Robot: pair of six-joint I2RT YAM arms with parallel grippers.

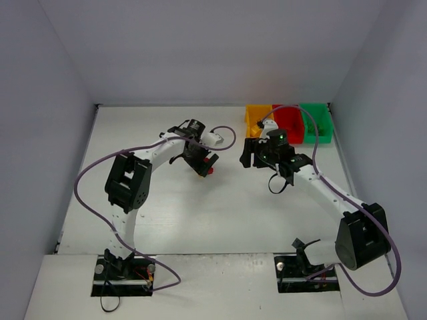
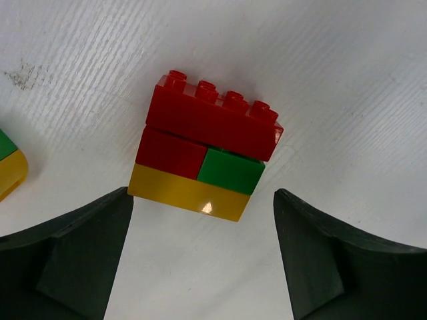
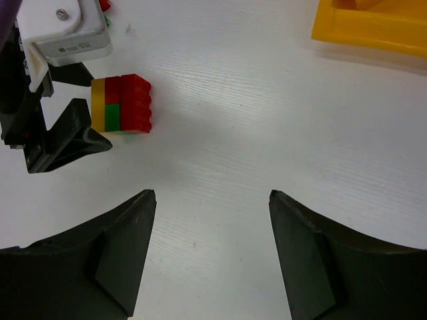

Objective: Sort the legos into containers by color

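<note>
My right gripper is to close on the long red brick (image 1: 211,171) (image 3: 141,103) of the lego stack, at the end opposite the yellow brick.
A lego stack (image 2: 203,150) lies on the white table: a long red brick, then a red and a green brick, then a yellow one. It also shows in the right wrist view (image 3: 123,105) and as a red spot in the top view (image 1: 211,169). My left gripper (image 2: 202,200) is open, its jaws just short of the stack's yellow end and wider than it, touching nothing. My right gripper (image 3: 211,195) is open and empty over bare table, right of the stack. The yellow-orange bin (image 1: 257,120), red bin (image 1: 288,124) and green bin (image 1: 316,123) stand side by side at the back right.
A second yellow and green lego (image 2: 9,167) lies at the left edge of the left wrist view. The left gripper's body (image 3: 57,130) stands close to the stack's left in the right wrist view. A corner of the yellow-orange bin (image 3: 373,27) is near the right gripper. Walls enclose the table.
</note>
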